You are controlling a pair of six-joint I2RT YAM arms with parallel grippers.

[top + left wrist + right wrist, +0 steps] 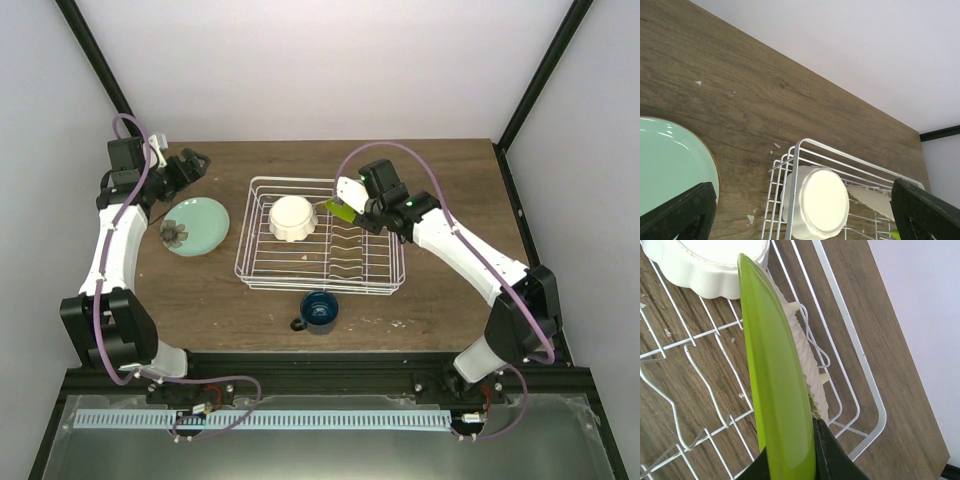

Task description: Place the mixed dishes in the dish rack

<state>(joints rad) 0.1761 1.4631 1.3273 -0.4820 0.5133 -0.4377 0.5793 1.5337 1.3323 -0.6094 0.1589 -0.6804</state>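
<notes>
The robot's right gripper needs to release the lime-green dish on edge in the rack slot (pixel 339 231) (pixel 738 376) in front of the cream plate.
The white wire dish rack (pixel 372 272) sits mid-table. A cream scalloped bowl (pixel 293 218) lies upside down in its back left part; it also shows in the left wrist view (pixel 822 200). My right gripper (pixel 350 211) is shut on the lime-green dish (pixel 775 375), held on edge over the rack's back slots, right beside the cream plate (pixel 807 365) that stands in the rack. The mint-green plate (pixel 200 225) lies on the table left of the rack. The dark blue mug (pixel 319 311) stands in front of the rack. My left gripper (pixel 190 165) is open and empty, above the table behind the mint plate.
The wooden table (pixel 450 170) has bare wood behind and to the right of the rack. Black frame posts (pixel 535 80) rise at the back corners. The rack's front slots (pixel 690 390) hold nothing.
</notes>
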